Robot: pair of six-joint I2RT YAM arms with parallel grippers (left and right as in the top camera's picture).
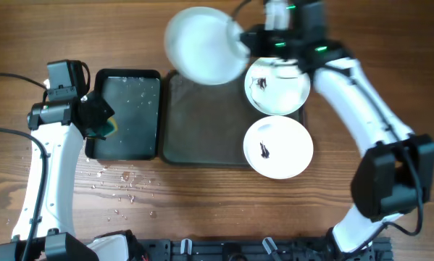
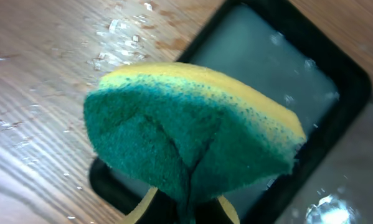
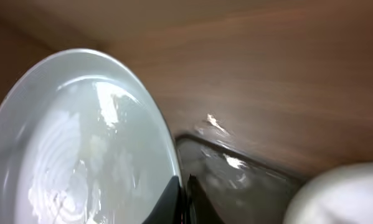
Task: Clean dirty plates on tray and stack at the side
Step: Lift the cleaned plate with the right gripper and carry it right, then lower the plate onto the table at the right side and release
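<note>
The robot's right gripper will set the wet white plate, now tilted over the tray's far edge, free on the bare wooden table (image 1: 372,97) next to the far smudged plate.
My right gripper (image 1: 244,38) is shut on the rim of a white plate (image 1: 203,45) and holds it lifted and tilted over the far edge of the dark grey tray (image 1: 202,123). In the right wrist view the plate (image 3: 74,143) looks wet and smeared, with my fingers (image 3: 183,193) pinching its rim. Two more white plates with dark smudges lie on the tray's right part: one at the far right (image 1: 278,85), one at the near right (image 1: 278,147). My left gripper (image 1: 99,117) is shut on a green-yellow sponge (image 2: 186,134) above the left rim of the narrower black tray.
The narrower black tray (image 1: 127,114) with water in it stands left of the grey tray; it also shows in the left wrist view (image 2: 298,74). Water drops (image 1: 122,185) are scattered on the wooden table in front of it.
</note>
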